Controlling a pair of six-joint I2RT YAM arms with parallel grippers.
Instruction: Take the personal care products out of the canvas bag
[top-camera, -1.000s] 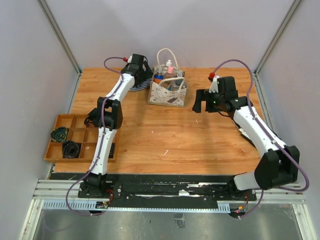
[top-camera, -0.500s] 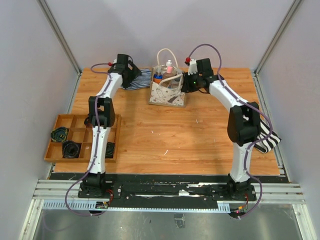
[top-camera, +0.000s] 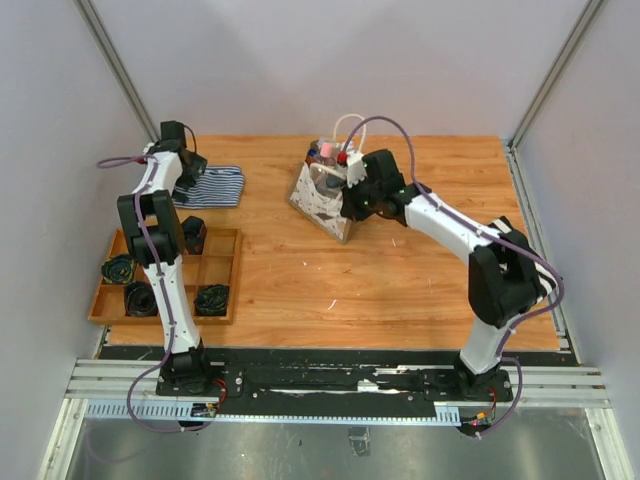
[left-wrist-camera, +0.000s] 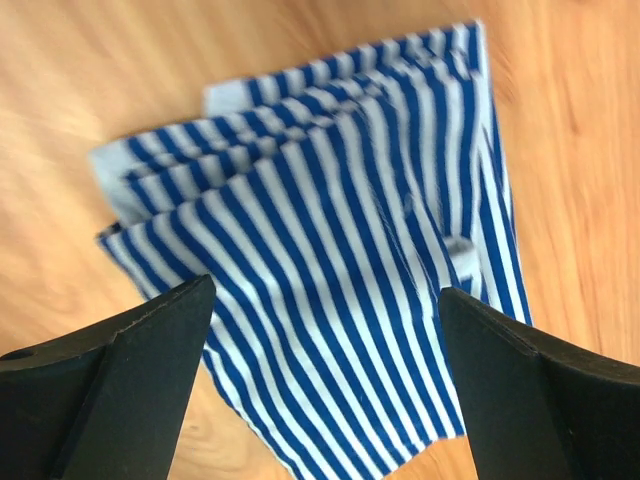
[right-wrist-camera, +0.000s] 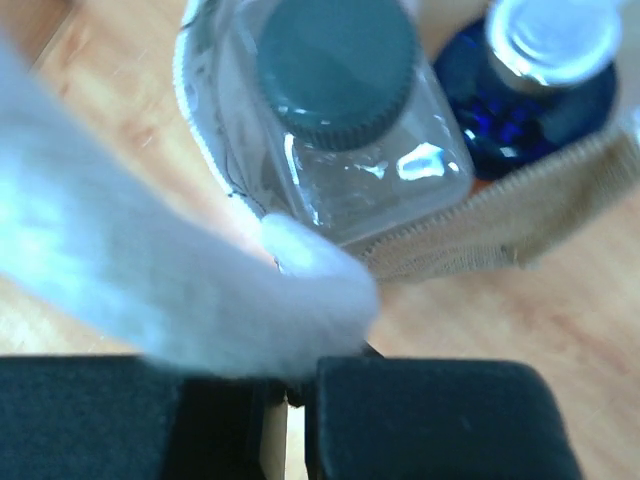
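The robot's right gripper needs to release the canvas bag on the bare wood (top-camera: 342, 288) by the small white scrap.
The canvas bag (top-camera: 322, 203) stands tilted at the back middle of the table, with bottle caps (top-camera: 324, 154) showing at its mouth. My right gripper (top-camera: 355, 192) is at the bag's right side, shut on its cream rope handle (right-wrist-camera: 210, 300). Inside the bag, the right wrist view shows a clear bottle with a dark cap (right-wrist-camera: 340, 70) and a blue bottle with a white cap (right-wrist-camera: 530, 95) behind the woven rim (right-wrist-camera: 500, 225). My left gripper (left-wrist-camera: 322, 290) hangs open over the striped cloth, far from the bag, with nothing between its fingers.
A blue-white striped folded cloth (top-camera: 215, 187) lies at the back left under the left gripper (top-camera: 185, 168). A wooden compartment tray (top-camera: 102, 292) at the left edge holds coiled black cables (top-camera: 140, 298). The grey enclosure walls stand close on both sides.
My right gripper reached the bag and shut on its rope handle, and the bag now leans. My left arm swung left, away from the bag, and is over the striped cloth.
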